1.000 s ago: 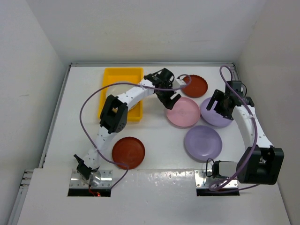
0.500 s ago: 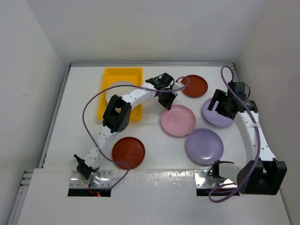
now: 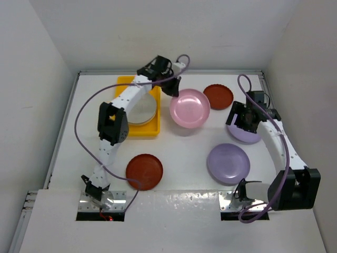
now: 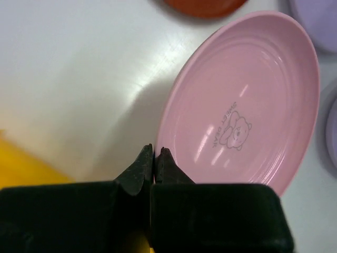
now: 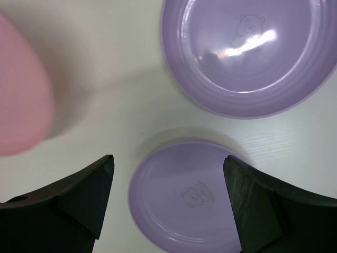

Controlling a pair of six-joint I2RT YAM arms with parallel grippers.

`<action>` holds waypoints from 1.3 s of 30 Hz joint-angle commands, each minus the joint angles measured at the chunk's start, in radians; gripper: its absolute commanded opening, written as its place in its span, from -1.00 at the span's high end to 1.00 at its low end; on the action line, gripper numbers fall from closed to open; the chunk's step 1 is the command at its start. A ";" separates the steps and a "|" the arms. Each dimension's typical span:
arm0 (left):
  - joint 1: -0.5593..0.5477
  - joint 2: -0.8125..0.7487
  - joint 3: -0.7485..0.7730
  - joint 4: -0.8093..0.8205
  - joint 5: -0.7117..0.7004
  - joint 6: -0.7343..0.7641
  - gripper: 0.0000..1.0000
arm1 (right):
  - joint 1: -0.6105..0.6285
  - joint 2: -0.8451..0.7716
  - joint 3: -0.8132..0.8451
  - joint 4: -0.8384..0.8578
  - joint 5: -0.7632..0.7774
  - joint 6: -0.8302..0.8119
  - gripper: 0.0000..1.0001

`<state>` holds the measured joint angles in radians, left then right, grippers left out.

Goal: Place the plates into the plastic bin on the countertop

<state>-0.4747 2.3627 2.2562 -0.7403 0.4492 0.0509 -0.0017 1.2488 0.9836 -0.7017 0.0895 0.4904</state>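
Note:
My right gripper should close next on the rim's side (image 3: 248,161) farthest from the yellow plastic bin, on the lavender plate that is nearer the base of my right arm.
My left gripper (image 3: 172,89) (image 4: 156,152) is shut on the near rim of a pink plate (image 3: 190,108) (image 4: 245,100), which hangs tilted above the countertop (image 3: 181,150) just right of the yellow plastic bin (image 3: 130,130) (image 4: 21,168). A cream plate (image 3: 140,108) lies in the bin. My right gripper (image 3: 241,120) (image 5: 167,161) stands open above a lavender plate (image 3: 246,135) (image 5: 181,197), its fingers (image 5: 92,192) either side and apart from it. A second lavender plate (image 3: 227,163) (image 5: 247,52) lies nearby.
Two dark red plates lie on the countertop, one at the back (image 3: 218,96) (image 4: 205,5), one near the left arm's base (image 3: 144,171). White walls enclose the back and both sides. The left arm's purple cable (image 3: 84,113) loops over the left part.
The left gripper closed on the pink plate's rim, lifted it and carried it back and left toward the bin. The right gripper drifted slightly left and stayed open.

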 commanded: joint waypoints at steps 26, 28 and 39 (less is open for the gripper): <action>0.533 -0.313 -0.397 0.004 -0.076 0.135 1.00 | 0.244 0.265 0.187 -0.005 0.061 0.138 -0.64; 0.533 -0.313 -0.412 0.004 -0.076 0.135 1.00 | 0.227 0.253 0.138 -0.001 0.059 0.152 -0.64; 0.533 -0.266 -0.432 0.004 -0.110 0.145 0.34 | 0.051 0.060 -0.115 -0.001 0.030 0.281 -0.70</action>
<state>0.0509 2.0930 1.8217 -0.7517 0.3416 0.1974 0.0963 1.3643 0.9123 -0.6930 0.1184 0.7109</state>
